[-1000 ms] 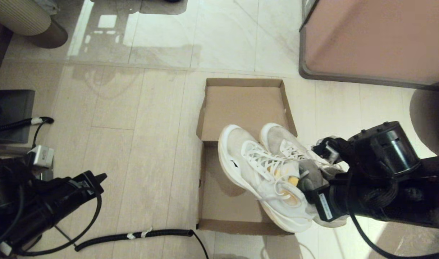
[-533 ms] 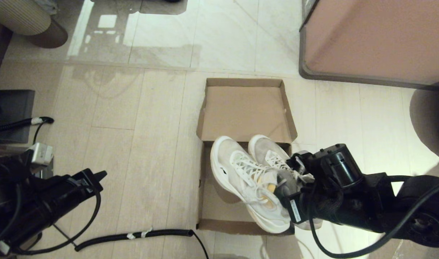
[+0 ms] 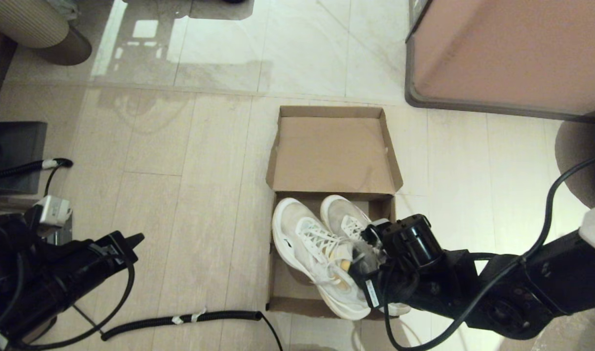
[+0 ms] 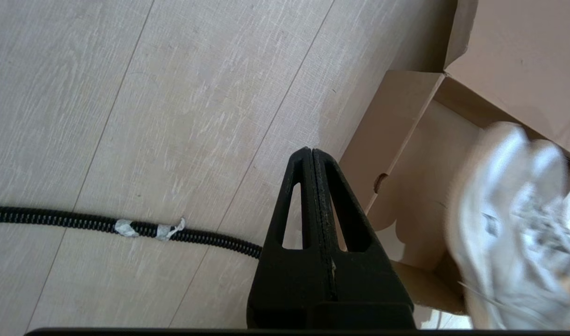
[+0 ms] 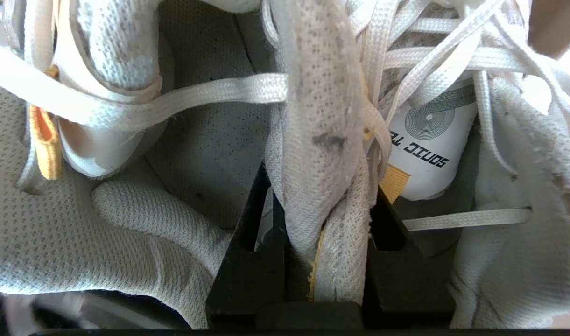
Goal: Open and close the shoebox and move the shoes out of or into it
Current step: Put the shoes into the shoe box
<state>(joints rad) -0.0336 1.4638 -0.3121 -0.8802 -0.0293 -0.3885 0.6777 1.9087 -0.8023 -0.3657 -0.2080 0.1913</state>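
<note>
Next, I set the white mesh shoes down with my right gripper on the brown shoebox's base (image 3: pixel 334 255), with the toes toward the flipped lid.
The brown shoebox (image 3: pixel 283 287) lies open on the floor, its lid (image 3: pixel 334 151) flipped flat away from me. The white mesh shoes (image 3: pixel 304 243) hang together, toes toward the lid, low over the box's base and tilted. My right gripper (image 3: pixel 363 263) is shut on them; the right wrist view shows both inner collars (image 5: pixel 327 140) pinched between the black fingers (image 5: pixel 247 242). My left gripper (image 3: pixel 134 240) is shut and empty, parked over the floor left of the box. The left wrist view shows its closed tips (image 4: pixel 311 151) beside the box's side wall (image 4: pixel 397 140) and the blurred shoes (image 4: pixel 509 224).
A large pinkish-brown cabinet with a grey rim (image 3: pixel 511 53) stands at the far right. A black corrugated cable (image 3: pixel 190 319) runs across the floor near the box's front left corner. A dark flat object (image 3: pixel 14 151) and a round beige base (image 3: pixel 29 22) sit at the left.
My right gripper has carried the pair down and leftward, from over the lid's hinge to low over the box's base. The left arm has barely moved.
</note>
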